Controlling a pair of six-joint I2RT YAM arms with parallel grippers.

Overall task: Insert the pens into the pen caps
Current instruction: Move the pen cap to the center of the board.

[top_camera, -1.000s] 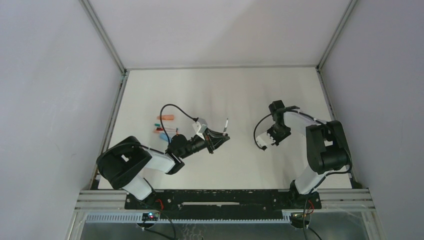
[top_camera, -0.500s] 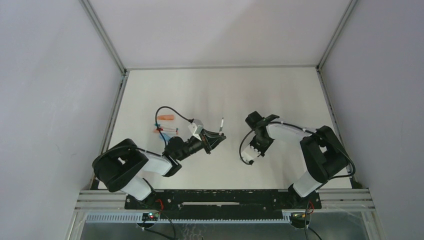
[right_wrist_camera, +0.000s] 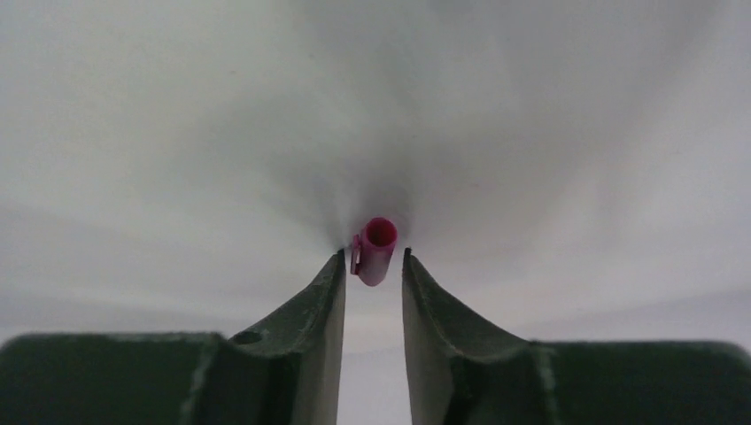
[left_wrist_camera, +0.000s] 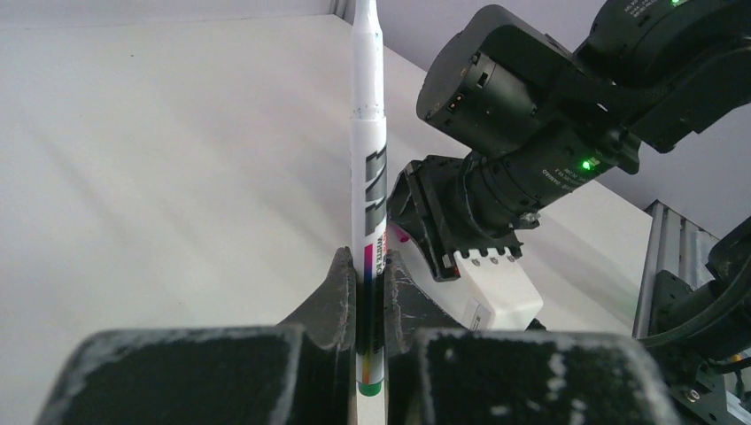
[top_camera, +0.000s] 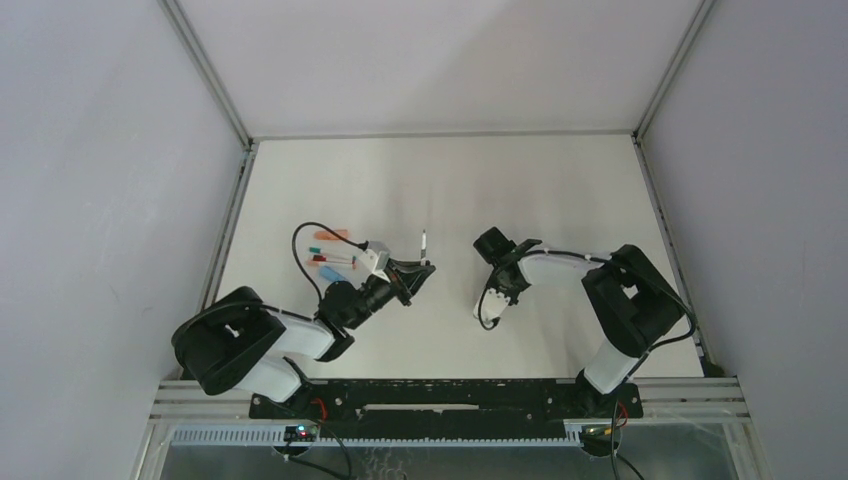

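The magenta cap's open end faces my right gripper's camera, so it should open, turn and take the pen cap from the closed end's side (right_wrist_camera: 373, 281).
My left gripper (left_wrist_camera: 369, 283) is shut on a white pen (left_wrist_camera: 369, 177) with a green end, which stands up crosswise to the fingers. In the top view the gripper (top_camera: 416, 271) sits left of centre and the pen (top_camera: 424, 243) points away from it. My right gripper (right_wrist_camera: 374, 261) is opening around a magenta pen cap (right_wrist_camera: 375, 251) at the very fingertips, its open end visible. The right gripper (top_camera: 488, 303) is just right of the pen. In the left wrist view a bit of the magenta cap (left_wrist_camera: 400, 235) shows close beside the pen's barrel.
Other pens and caps lie in a cluster on the table at the left: a salmon-orange cap (top_camera: 335, 236), a teal piece (top_camera: 318, 248), a red-ended pen (top_camera: 330, 259) and a blue piece (top_camera: 331, 271). The left arm's cable loops over them.
Both arms have moved left. The right gripper has swung in from the right with the cap and now sits close beside the pen held by the left gripper.
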